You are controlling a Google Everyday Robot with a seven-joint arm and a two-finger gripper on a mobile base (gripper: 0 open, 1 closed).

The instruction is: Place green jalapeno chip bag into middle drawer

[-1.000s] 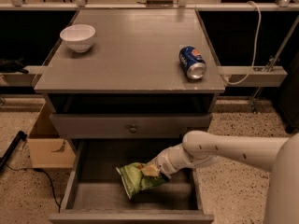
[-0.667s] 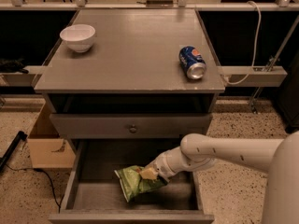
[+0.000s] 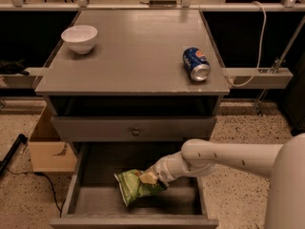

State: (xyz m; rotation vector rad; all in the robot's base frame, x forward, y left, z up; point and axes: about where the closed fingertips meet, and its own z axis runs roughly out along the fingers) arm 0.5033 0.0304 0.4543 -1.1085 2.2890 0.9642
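The green jalapeno chip bag will go down from my gripper onto the middle drawer's bottom, between its sides (image 3: 140, 188).
The green jalapeno chip bag (image 3: 133, 187) is a crinkly light-green bag inside the open middle drawer (image 3: 86, 175), the lowest pulled-out grey box, near its floor at left of centre. My white arm reaches in from the right, and my gripper (image 3: 150, 178) is at the bag's right end, shut on it. The gripper is low inside the drawer, between its slanted side walls.
A white bowl (image 3: 79, 37) and a blue soda can (image 3: 196, 64) on its side sit on the grey cabinet top (image 3: 133, 56). A closed drawer front with a round knob (image 3: 136, 132) is above the open drawer. A cardboard box (image 3: 47, 147) stands on the floor left.
The arm and the bag have moved slightly left and down, deeper into the drawer. The bag stays in the gripper.
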